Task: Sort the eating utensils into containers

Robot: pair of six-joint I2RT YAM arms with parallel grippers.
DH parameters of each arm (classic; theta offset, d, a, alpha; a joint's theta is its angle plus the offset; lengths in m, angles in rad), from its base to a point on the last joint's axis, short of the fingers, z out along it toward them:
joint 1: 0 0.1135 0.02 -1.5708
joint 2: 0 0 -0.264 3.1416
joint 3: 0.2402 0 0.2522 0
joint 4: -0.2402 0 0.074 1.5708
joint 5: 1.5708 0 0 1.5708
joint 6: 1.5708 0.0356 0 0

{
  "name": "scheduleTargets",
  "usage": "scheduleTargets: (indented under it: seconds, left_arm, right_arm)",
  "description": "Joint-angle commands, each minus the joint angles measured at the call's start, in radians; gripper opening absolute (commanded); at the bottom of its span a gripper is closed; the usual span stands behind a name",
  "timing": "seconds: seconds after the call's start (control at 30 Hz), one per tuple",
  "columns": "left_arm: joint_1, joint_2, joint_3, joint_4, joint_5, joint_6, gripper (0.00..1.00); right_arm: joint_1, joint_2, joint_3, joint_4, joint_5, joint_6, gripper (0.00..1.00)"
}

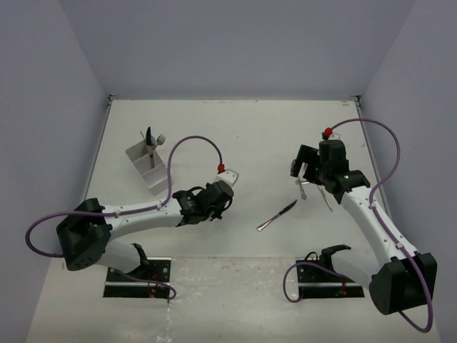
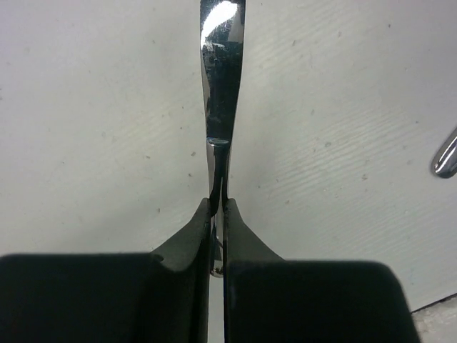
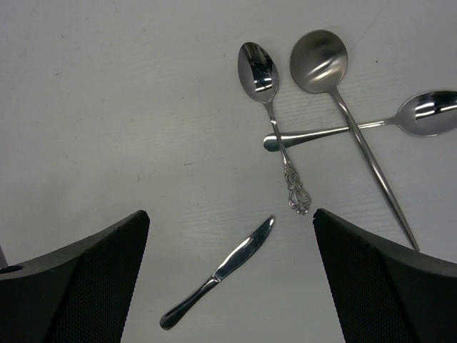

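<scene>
Next, I release the slim silver knife, now near the table's middle, from my left gripper in the grey container's middle compartment (image 1: pixel 152 147), beside the knife already there.
My left gripper (image 2: pixel 218 204) is shut on a slim shiny silver knife (image 2: pixel 223 86) that runs straight out from the fingertips. In the top view this gripper (image 1: pixel 227 179) is near the table's middle, right of the grey container (image 1: pixel 141 161), which holds a fork and a dark-bladed knife (image 1: pixel 151 138). My right gripper (image 3: pixel 230 218) stands wide open above the table with nothing between its fingers. Below it lie a table knife (image 3: pixel 221 268), an ornate-handled spoon (image 3: pixel 258 68), a round-bowled spoon (image 3: pixel 319 51) and a third spoon (image 3: pixel 428 113) crossing both handles.
The table knife (image 1: pixel 277 215) lies between the two arms. A rounded utensil end (image 2: pixel 446 157) shows at the right edge of the left wrist view. Purple cables loop over both arms. Walls close the table on three sides.
</scene>
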Motion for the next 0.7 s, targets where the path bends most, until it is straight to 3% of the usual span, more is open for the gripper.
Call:
scheduleTargets:
  seconds: [0.0, 0.13, 0.23, 0.27, 0.3, 0.33, 0.37, 0.4, 0.43, 0.53, 0.67]
  left_arm:
    - [0.021, -0.023, -0.011, 0.068, -0.074, 0.033, 0.00]
    - [0.038, -0.057, -0.016, 0.031, -0.175, -0.012, 0.00]
    - [0.072, -0.134, -0.066, 0.114, -0.283, 0.028, 0.00]
    - [0.081, -0.195, -0.091, 0.169, -0.315, 0.071, 0.00]
    - [0.109, -0.235, -0.123, 0.332, -0.371, 0.129, 0.00]
    - [0.138, -0.275, -0.192, 0.440, -0.364, 0.255, 0.00]
    - [0.176, -0.360, -0.224, 0.535, -0.323, 0.307, 0.00]
    - [0.274, -0.399, -0.247, 0.667, -0.188, 0.348, 0.00]
    - [0.320, -0.430, -0.270, 0.697, -0.119, 0.426, 0.00]
    - [0.420, -0.494, -0.266, 0.729, -0.009, 0.608, 0.00]
    - [0.557, -0.508, -0.284, 0.732, 0.109, 0.738, 0.00]
  right_arm:
    - [0.004, -0.026, 0.010, 0.013, 0.039, -0.012, 0.99]
    - [0.004, -0.032, 0.015, 0.007, 0.039, -0.014, 0.99]
    - [0.004, -0.032, 0.015, 0.015, 0.039, -0.015, 0.99]
    - [0.002, -0.031, 0.015, 0.016, 0.039, -0.015, 0.99]
    - [0.004, -0.029, 0.015, 0.019, 0.036, -0.017, 0.99]
    - [0.004, -0.026, 0.018, 0.018, 0.033, -0.017, 0.99]
    - [0.004, -0.023, 0.023, 0.016, 0.028, -0.018, 0.99]
    - [0.004, -0.017, 0.026, 0.015, 0.019, -0.018, 0.99]
    - [0.004, -0.015, 0.026, 0.012, 0.014, -0.020, 0.99]
    - [0.004, -0.012, 0.040, 0.002, 0.024, -0.023, 0.99]
    - [0.004, -0.008, 0.055, -0.007, 0.037, -0.025, 0.99]
